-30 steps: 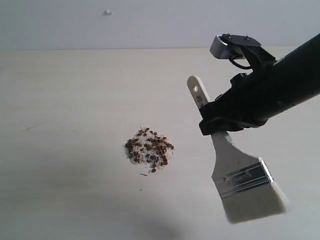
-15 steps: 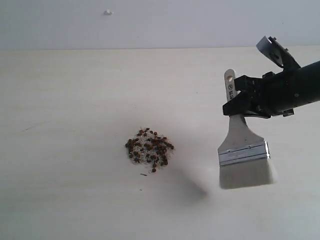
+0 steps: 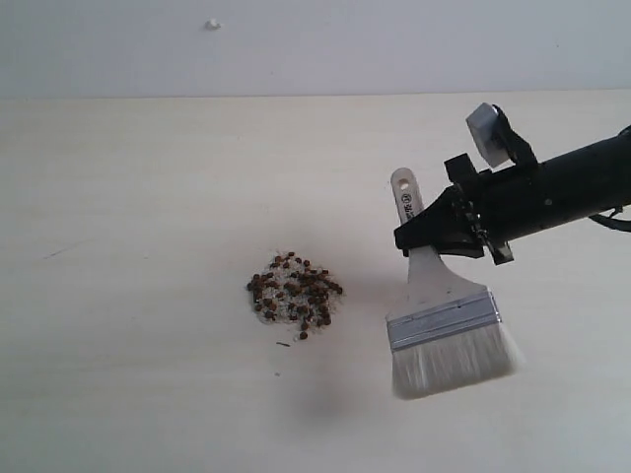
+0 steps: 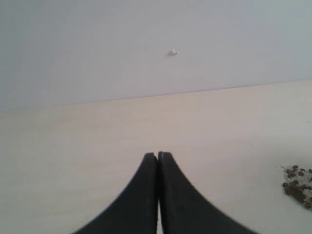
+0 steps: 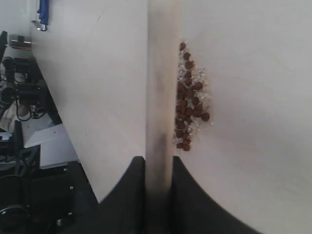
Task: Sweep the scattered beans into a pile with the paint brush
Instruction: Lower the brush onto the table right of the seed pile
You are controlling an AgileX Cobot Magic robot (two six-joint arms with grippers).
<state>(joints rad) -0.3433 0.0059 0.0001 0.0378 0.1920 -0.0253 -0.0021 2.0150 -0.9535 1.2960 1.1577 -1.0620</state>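
Note:
The paint brush will go down from my right gripper onto the bare table (image 3: 406, 320), in a spot close beside the heap of beans.
The beans (image 3: 294, 298) lie in one small reddish-brown heap mixed with whitish grains, left of centre on the pale table; the heap also shows in the right wrist view as beans (image 5: 189, 100) and at the edge of the left wrist view as beans (image 4: 298, 179). My right gripper (image 3: 434, 235) is shut on the wooden handle of the paint brush (image 3: 446, 330), which hangs bristles-down to the right of the heap, apart from it. In the right wrist view the paint brush (image 5: 158, 97) appears edge-on between the jaws of the right gripper (image 5: 158, 163). My left gripper (image 4: 158, 156) is shut and empty.
The pale table (image 3: 128, 246) meets a grey wall at the back. A small white speck (image 3: 211, 24) sits on that wall. Off the table's side, dark equipment (image 5: 24, 146) shows in the right wrist view.
My right gripper has swung the brush about and brought it left and lower, closer to the bean heap. The heap itself has not moved.

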